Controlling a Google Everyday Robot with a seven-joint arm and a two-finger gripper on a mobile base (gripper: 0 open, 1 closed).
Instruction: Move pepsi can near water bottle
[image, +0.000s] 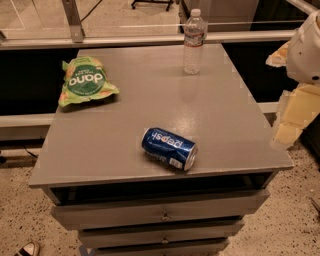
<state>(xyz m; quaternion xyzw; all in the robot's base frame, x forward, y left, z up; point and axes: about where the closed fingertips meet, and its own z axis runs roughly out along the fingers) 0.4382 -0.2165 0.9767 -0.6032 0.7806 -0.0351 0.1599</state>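
Observation:
My gripper is to go next to the pepsi can's near end (186, 156), the one with the silver rim showing, and close there.
The pepsi can (169, 148) is dark blue with white lettering and lies on its side near the front edge of the grey table top (125, 115), a little right of centre. The water bottle (193, 42) is clear with a white cap and stands upright at the far edge of the table, well behind the can. Part of my white and pale yellow arm (300, 75), with the gripper, shows at the right edge, beside the table and apart from both objects. My gripper is in view.
A green chip bag (86, 81) lies flat on the table's far left. Drawers (160, 214) run below the table's front edge. A metal rail (125, 40) crosses behind the table. Speckled floor surrounds the table, and a shoe tip (27, 248) shows at the bottom left.

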